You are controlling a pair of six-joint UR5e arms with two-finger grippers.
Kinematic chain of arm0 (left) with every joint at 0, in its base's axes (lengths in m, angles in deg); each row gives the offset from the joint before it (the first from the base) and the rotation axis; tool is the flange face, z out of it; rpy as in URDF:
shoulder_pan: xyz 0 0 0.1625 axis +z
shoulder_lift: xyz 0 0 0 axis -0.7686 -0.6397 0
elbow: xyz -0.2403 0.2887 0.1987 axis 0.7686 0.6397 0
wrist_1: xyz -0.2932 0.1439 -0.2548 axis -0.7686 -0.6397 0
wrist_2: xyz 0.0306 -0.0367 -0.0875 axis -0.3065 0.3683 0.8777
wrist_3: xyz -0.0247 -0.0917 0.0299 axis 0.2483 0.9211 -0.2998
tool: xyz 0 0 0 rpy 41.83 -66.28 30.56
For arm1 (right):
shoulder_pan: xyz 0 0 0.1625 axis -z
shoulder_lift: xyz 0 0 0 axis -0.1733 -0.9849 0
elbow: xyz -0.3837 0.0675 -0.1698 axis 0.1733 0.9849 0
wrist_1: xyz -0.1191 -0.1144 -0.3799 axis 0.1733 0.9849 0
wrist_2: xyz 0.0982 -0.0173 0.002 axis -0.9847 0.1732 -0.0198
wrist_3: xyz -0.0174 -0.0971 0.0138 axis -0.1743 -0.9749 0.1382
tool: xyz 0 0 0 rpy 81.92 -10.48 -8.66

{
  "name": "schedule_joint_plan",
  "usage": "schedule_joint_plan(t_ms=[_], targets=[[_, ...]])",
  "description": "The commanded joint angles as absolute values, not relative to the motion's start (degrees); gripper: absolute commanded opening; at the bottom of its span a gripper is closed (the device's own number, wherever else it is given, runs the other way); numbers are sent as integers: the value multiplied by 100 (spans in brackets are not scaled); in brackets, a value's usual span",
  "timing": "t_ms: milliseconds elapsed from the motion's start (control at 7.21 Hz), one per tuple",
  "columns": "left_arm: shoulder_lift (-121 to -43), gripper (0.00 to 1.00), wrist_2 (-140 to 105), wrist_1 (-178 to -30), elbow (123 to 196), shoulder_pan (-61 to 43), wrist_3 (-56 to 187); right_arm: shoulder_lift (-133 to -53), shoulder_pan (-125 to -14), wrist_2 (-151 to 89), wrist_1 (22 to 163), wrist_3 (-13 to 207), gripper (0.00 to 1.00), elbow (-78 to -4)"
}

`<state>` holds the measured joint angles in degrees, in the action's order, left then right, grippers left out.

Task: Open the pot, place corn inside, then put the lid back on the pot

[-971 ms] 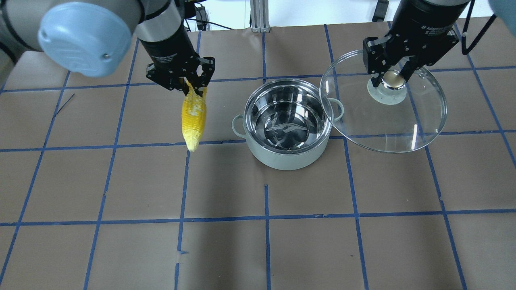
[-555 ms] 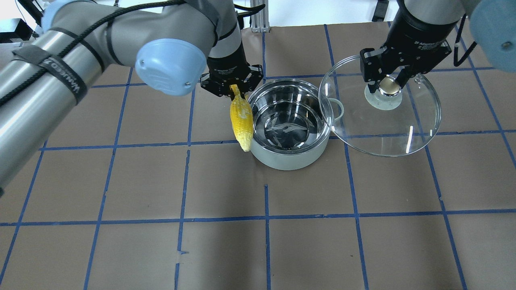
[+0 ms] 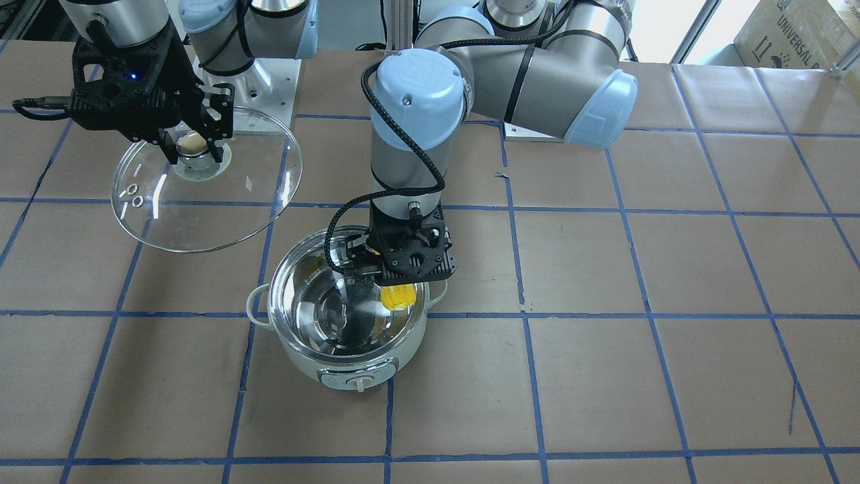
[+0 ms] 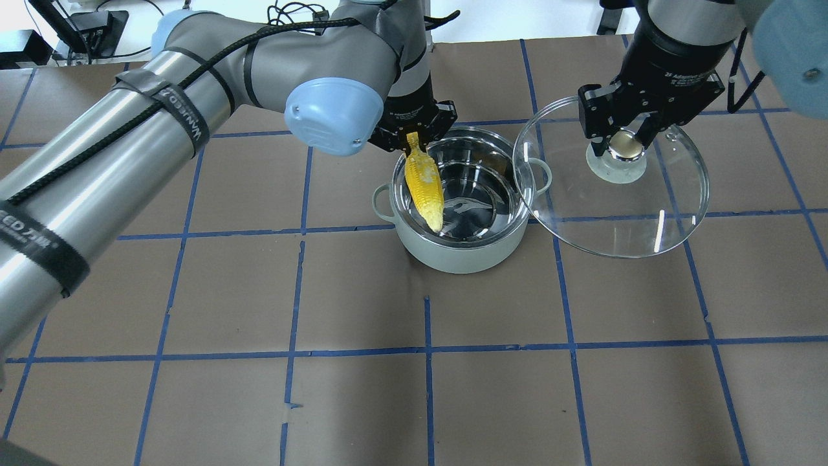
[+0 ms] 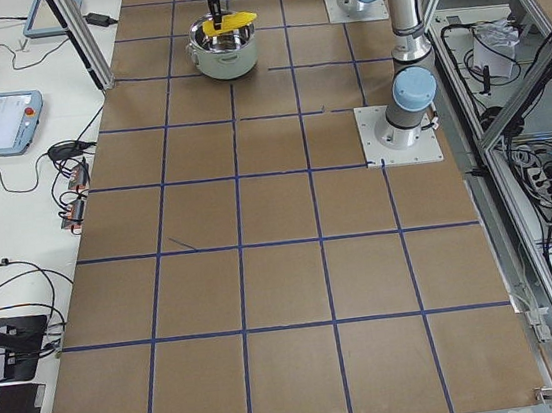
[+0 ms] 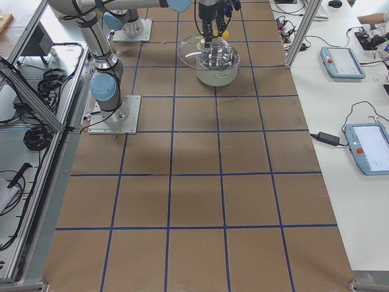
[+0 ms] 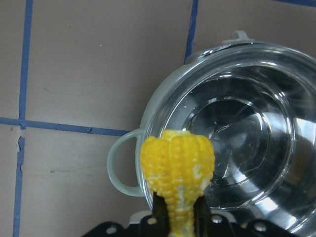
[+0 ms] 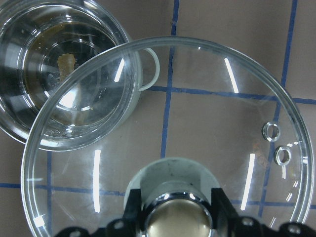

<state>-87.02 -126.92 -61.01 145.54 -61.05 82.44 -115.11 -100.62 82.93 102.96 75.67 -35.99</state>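
Next, my left gripper releases the corn, now held level over the pot's rim, so that it rests on the middle of the pot's bare steel bottom (image 3: 340,315) (image 7: 232,141).
The pot (image 4: 460,249) stands open at the table's middle, its steel inside bare; it also shows in the front view (image 3: 349,366). My left gripper (image 4: 414,137) is shut on the corn (image 4: 425,189), which is held level over the pot's left rim. In the left wrist view the corn (image 7: 178,168) is above the rim next to a loop handle (image 7: 121,165). My right gripper (image 4: 624,147) is shut on the knob of the glass lid (image 4: 614,213), held in the air to the pot's right. The lid (image 8: 197,108) overlaps the pot's edge in the right wrist view.
The table is brown paper with a blue tape grid (image 4: 427,349). My left arm's long link (image 4: 129,136) stretches across the left half of the overhead view. Tablets and cables lie on the side benches (image 6: 343,61).
My left gripper has carried the corn to the right, from over the bare table to above the pot's left rim. The right gripper and lid have barely shifted.
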Motion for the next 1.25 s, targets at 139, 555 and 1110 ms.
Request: schedule_joint_plan(t_ms=[139,555,1110], targets=[[-9480,2,-12811,-6098,13774,-6332,8575,-11504,-9902,8293,10315,7538,26,-3513],[-9429,2,-12776,-6072,14106,-6437,8699,-11504,-9857,8284,10341,7538,26,-3556],[-9446,2,-12785,-5889,14046,-6420,8628,-11522,-9848,8258,10341,7538,26,-3591]])
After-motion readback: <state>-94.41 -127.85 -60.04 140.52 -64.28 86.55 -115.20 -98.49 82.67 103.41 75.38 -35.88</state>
